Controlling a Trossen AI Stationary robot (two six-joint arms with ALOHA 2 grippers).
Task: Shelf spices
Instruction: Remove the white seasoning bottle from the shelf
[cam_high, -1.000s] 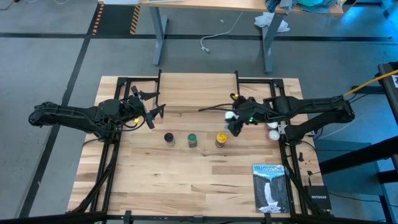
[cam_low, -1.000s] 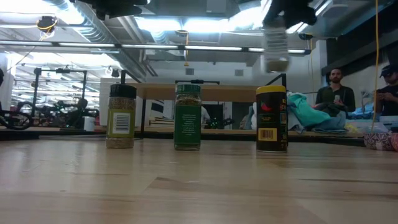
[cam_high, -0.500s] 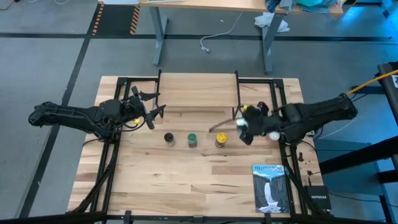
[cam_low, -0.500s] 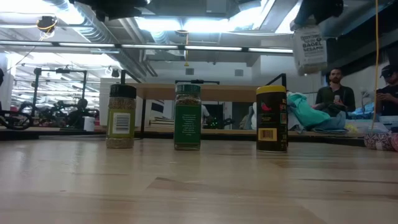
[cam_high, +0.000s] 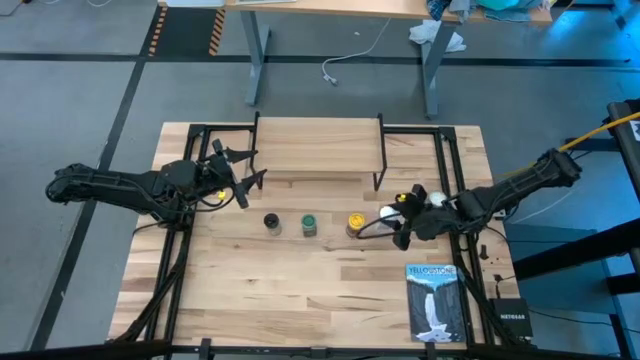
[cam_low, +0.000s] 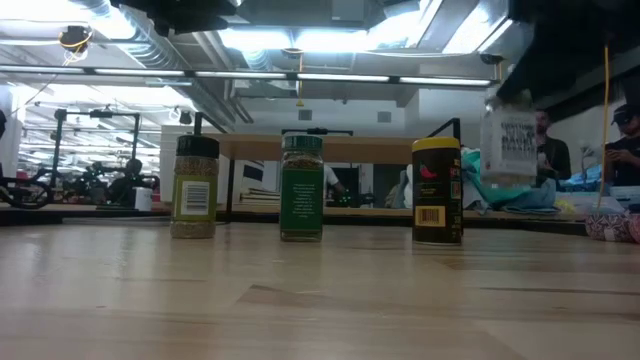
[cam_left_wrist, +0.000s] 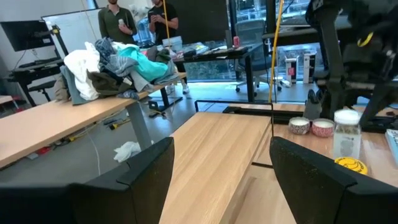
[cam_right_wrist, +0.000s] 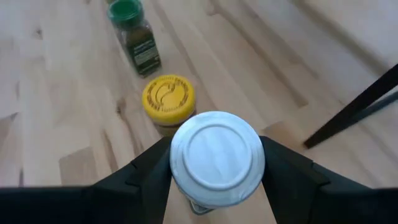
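Next, my right gripper lets go of the clear jar on the bare wood (cam_high: 393, 230) beside the yellow-lidded jar, extending the row.
Three spice jars stand upright in a row on the tabletop: dark-lidded (cam_high: 271, 222), green (cam_high: 309, 223) and yellow-lidded (cam_high: 355, 221). My right gripper (cam_high: 394, 217) is just right of the yellow-lidded jar, shut on the clear jar with a white lid (cam_right_wrist: 216, 155), which shows blurred above the table in the low view (cam_low: 508, 145). The shelf (cam_high: 318, 146), a light plank on black legs, stands at the far middle of the table. My left gripper (cam_high: 250, 173) hangs open and level at the shelf's left end, holding nothing. My right gripper pinches the clear jar between its two fingers, on opposite sides at or just below the white lid (cam_right_wrist: 180, 165). The fingers come from the table's right side, slanting down. The jar hangs clear of the table, its lid up.
A blue-and-white book (cam_high: 437, 300) lies at the near right. Two small bowls (cam_left_wrist: 311, 127) sit near the table's right edge behind my right arm. One black shelf leg (cam_right_wrist: 354, 112) stands close to the held jar. Bare wood lies right of the yellow-lidded jar.
My right gripper has carried the clear jar from the shelf's right end toward the table's right and near edges and down, rolling somewhat. The jar stays in the hold, clear of the table, and now hangs low beside the yellow-lidded jar.
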